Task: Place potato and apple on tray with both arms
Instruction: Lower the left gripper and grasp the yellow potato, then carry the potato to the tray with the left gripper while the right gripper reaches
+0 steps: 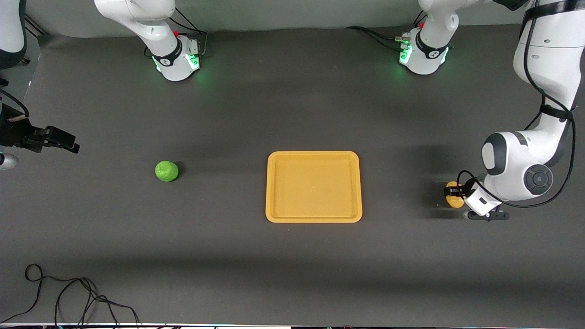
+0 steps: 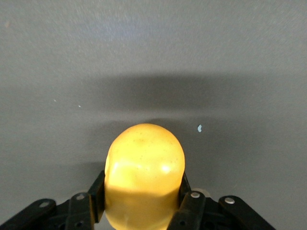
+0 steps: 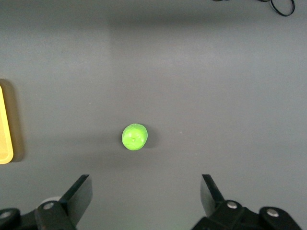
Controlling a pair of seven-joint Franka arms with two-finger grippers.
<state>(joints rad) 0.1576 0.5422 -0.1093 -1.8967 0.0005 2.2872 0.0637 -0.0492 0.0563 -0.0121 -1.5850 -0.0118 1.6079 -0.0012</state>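
Note:
My left gripper has the potato. It is held above the table, well off to the side of the yellow-orange tray. Next, I should set it down in the yellow-orange tray, just inside the edge (image 1: pixel 346 185) nearest my left arm.
The yellow-tan potato (image 1: pixel 454 195) is held up above the table toward the left arm's end, beside the yellow-orange tray (image 1: pixel 313 156). My left gripper (image 1: pixel 457 193) is shut on it; in the left wrist view the black fingers (image 2: pixel 191 203) press both sides of the potato (image 2: pixel 144 165). The green apple (image 1: pixel 166 171) sits on the table toward the right arm's end, apart from the tray. My right gripper (image 1: pixel 64 140) hangs open and empty over the table's end past the apple. The right wrist view shows the apple (image 3: pixel 135 137) ahead of the open gripper (image 3: pixel 146 191) and the tray's edge (image 3: pixel 5 129).
The dark grey table mat spreads around the tray. A loose black cable (image 1: pixel 68 297) lies near the front camera's edge at the right arm's end; it also shows in the right wrist view (image 3: pixel 280 5). The arms' green-lit bases (image 1: pixel 180 59) stand along the back.

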